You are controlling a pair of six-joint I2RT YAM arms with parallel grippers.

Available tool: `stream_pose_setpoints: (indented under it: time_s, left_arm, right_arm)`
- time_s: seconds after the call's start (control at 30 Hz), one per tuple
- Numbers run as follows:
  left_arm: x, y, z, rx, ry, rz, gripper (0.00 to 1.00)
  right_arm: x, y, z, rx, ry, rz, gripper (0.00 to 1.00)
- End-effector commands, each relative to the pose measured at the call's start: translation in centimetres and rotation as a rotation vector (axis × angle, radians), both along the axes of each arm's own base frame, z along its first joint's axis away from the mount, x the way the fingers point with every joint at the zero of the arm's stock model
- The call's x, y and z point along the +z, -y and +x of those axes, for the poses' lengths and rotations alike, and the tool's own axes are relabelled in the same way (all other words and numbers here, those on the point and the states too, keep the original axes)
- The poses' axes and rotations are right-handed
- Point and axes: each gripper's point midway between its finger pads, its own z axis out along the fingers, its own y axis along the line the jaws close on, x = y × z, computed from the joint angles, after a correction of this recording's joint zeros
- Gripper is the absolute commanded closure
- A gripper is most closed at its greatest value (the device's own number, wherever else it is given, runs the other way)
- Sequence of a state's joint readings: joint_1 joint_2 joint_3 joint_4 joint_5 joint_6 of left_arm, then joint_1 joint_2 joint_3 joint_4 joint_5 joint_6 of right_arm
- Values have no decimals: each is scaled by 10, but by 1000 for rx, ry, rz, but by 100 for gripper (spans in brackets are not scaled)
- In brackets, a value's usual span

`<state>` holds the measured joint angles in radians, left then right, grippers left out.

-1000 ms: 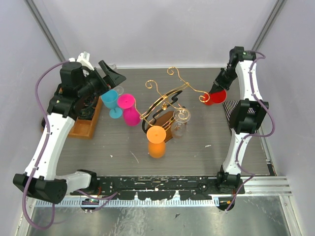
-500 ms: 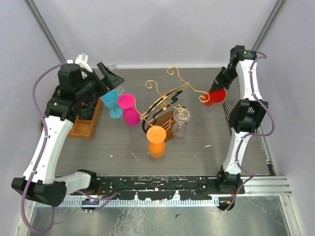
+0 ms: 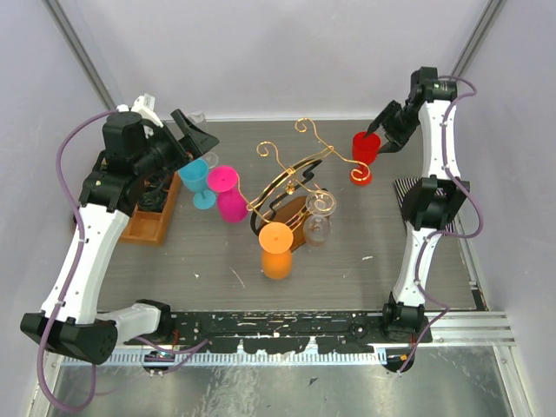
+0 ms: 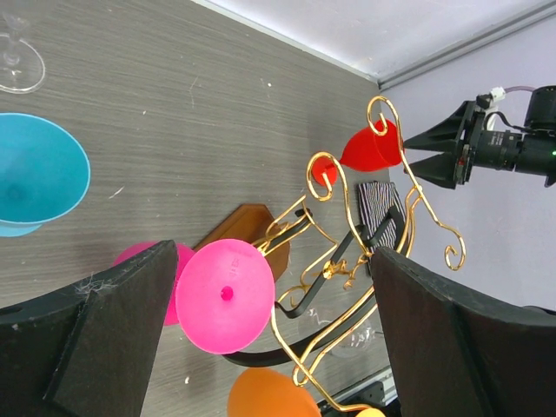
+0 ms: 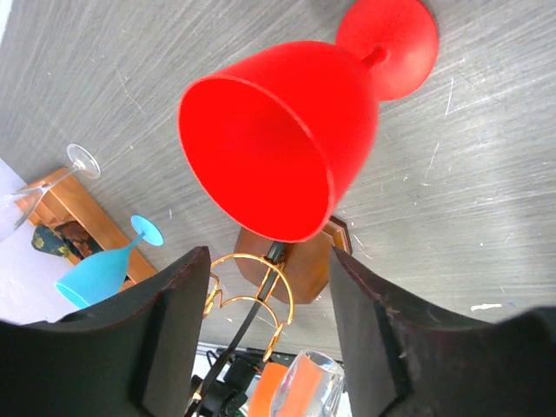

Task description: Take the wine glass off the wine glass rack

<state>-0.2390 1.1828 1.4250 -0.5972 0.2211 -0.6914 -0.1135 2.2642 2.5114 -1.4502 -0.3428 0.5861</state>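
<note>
I move my left gripper to the hanging pink glass next and close it on the edge (image 3: 227, 191) of the pink glass's round foot.
The red wine glass (image 3: 365, 148) stands upright on the table, just right of the gold wire wine glass rack (image 3: 295, 174), free of its hooks. My right gripper (image 3: 382, 132) is open behind the bowl, and the red glass (image 5: 278, 148) lies beyond its spread fingertips (image 5: 187, 287), with nothing between them. A pink glass (image 3: 228, 193), an orange glass (image 3: 276, 248) and a clear glass (image 3: 317, 217) hang on the rack. My left gripper (image 3: 191, 130) hovers open at the back left, looking at the pink glass (image 4: 224, 295) and the rack (image 4: 347, 252).
A blue glass (image 3: 198, 181) stands beside the wooden tray (image 3: 152, 224) on the left; another clear glass (image 4: 17, 65) is behind the blue one. A striped cloth (image 3: 407, 198) lies by the right arm. The rack's brown wooden base (image 5: 300, 261) sits mid-table.
The right gripper has opened and drawn back and up. The red glass, earlier low and tilted in its grip, now stands upright on the table. The left arm has barely moved.
</note>
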Motion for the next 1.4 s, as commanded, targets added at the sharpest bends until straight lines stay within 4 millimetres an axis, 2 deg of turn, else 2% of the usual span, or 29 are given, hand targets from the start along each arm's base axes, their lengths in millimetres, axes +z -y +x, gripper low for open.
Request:
stream_pose_setpoints:
  time_s: [0.0,0.03,0.07,0.13,0.3,0.33,0.37,0.43,0.5,0.53,0.57,0.63,0.67,0.77,0.8,0.87,0.93,0.97,1.03,1.17,1.2,1.23,1.3,1.37]
  left_arm:
    - [14,-3,1,7,41,12,1]
    - [14,-4,2,8,39,11,1]
    - [14,-4,2,8,41,10,1]
    - [13,-4,3,11,36,9,1]
    - [12,-4,1,14,28,8,2]
    - [12,-5,0,17,30,13,2]
    - [13,-8,0,26,32,21,2]
    - [13,-14,-4,43,39,47,2]
    - [11,-19,-6,64,43,68,1]
    - [11,-20,-7,66,45,74,1]
    - [12,-21,-8,66,46,78,1]
    - [9,-23,-11,62,37,97,2]
    - [7,-24,-12,67,33,108,2]
    - [5,-28,-15,71,25,124,2]
    - [5,-27,-16,69,26,124,2]
    - [5,-28,-17,71,28,125,2]
    - [3,-28,-18,69,23,126,2]
    - [1,-28,-18,68,17,126,2]
    - [-3,-27,-17,66,11,124,2]
    - [-11,-24,-11,60,-13,128,3]
    - [-14,-25,-10,61,-25,133,3]
    - [-17,-26,-10,61,-34,142,4]
    - [-23,-28,-11,66,-51,160,4]
    - [-28,-30,-14,67,-63,174,5]
  right_arm:
    - [26,0,11,-22,85,21,29]
    - [34,-1,13,-21,115,28,4]
    - [44,-2,15,-20,152,35,1]
    - [73,-7,19,-14,256,56,0]
    - [177,-27,19,56,609,144,0]
    - [202,-32,16,96,710,137,0]
    - [216,-32,11,110,790,77,0]
    - [229,-31,0,126,932,-60,0]
    - [206,-34,-15,175,907,7,0]
    - [192,-33,-25,199,879,25,3]
    - [184,-35,-35,224,879,22,21]
    - [179,-55,-67,284,932,74,93]
    - [181,-63,-82,286,953,102,99]
    - [184,-65,-126,278,955,29,99]
    - [183,-68,-140,296,936,38,98]
    - [183,-79,-167,328,911,83,73]
    - [188,-87,-192,343,916,103,55]
    - [194,-93,-202,363,932,129,49]
    - [201,-109,-214,414,939,194,44]
    - [194,-148,-212,514,924,206,35]
    - [190,-160,-209,542,915,168,14]
    - [185,-168,-203,567,914,91,2]
    - [173,-188,-188,614,886,-64,0]
    - [172,-193,-170,600,891,-213,0]
